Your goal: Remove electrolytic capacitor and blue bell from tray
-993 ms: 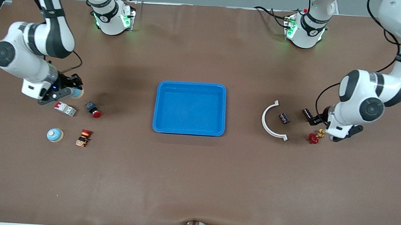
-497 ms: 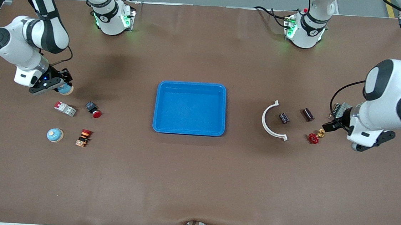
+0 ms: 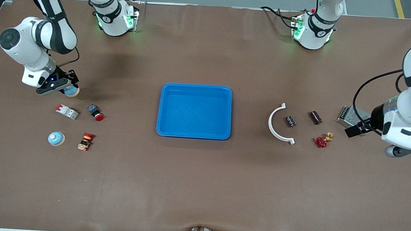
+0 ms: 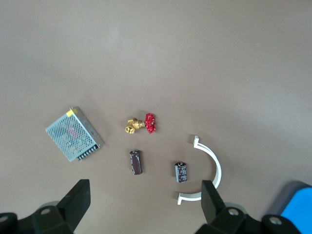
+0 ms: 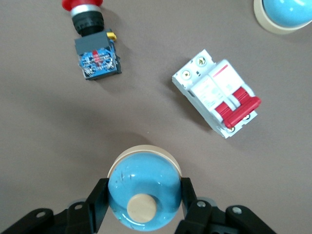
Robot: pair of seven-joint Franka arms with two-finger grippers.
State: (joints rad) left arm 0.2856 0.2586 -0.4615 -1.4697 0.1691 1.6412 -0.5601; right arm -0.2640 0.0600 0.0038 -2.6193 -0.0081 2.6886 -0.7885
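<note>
I should use my right gripper to set the blue bell down on the table (image 3: 76, 93) (image 5: 150, 169) beside the circuit breaker, away from the second bell.
My right gripper (image 3: 69, 89) is shut on a blue bell (image 5: 144, 187) with a cream button, near the right arm's end of the table; whether the bell touches the table does not show. A second blue bell (image 3: 56, 138) sits nearer the front camera. Two dark capacitors (image 3: 291, 121) (image 3: 315, 117) lie on the table beside a white curved piece (image 3: 277, 123); they also show in the left wrist view (image 4: 181, 171) (image 4: 136, 161). My left gripper (image 3: 352, 132) is open and empty, beside a metal mesh box (image 3: 352, 116); its fingers (image 4: 73, 204) stand wide apart.
A blue tray (image 3: 193, 134) sits mid-table. Near the held bell lie a white-and-red circuit breaker (image 3: 66, 111), a red push button (image 3: 95, 112) and an orange-red switch (image 3: 85, 141). A red-handled brass valve (image 3: 323, 140) lies near the capacitors.
My left gripper has let go of a capacitor, which now lies on the table, and has moved away toward the left arm's end. My right gripper has shifted a little with the bell.
</note>
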